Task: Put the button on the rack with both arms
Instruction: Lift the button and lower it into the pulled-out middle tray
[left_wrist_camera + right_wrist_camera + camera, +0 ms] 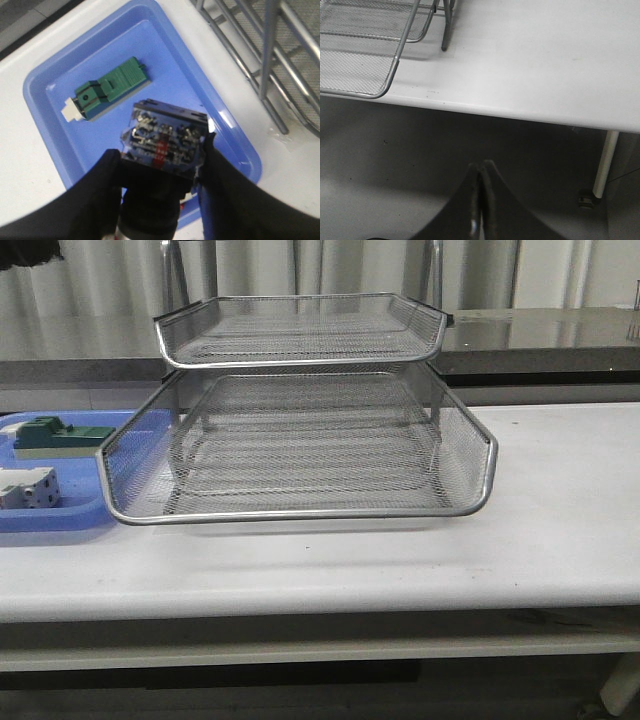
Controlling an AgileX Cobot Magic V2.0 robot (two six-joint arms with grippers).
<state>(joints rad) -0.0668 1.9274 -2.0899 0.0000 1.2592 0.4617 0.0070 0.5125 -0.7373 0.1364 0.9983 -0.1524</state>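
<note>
Next, I release the button, now held above the blue tray, from my left gripper on the mesh at the centre of the rack's middle tray (293, 454).
In the left wrist view my left gripper (161, 156) is shut on the button (165, 137), holding it above the blue tray (50, 125). I see its black round body between the fingers and its rear block with metal terminals facing away. Its red head is hidden. The silver wire-mesh rack (300, 512) stands mid-table with its middle tray pulled forward, and its legs and mesh also show in the left wrist view (270, 75). My right gripper (481, 167) is shut and empty, out past the table's front edge, with the rack's corner (395, 65) beyond it. Only a bit of my left arm shows in the front view, at the top left corner.
The blue tray (60, 515) lies left of the rack, with a small gap between them. It holds a green rectangular block (50, 435), also seen in the left wrist view (112, 87), and a white boxy component (28, 488). A table leg (605, 160) stands below the right front edge.
</note>
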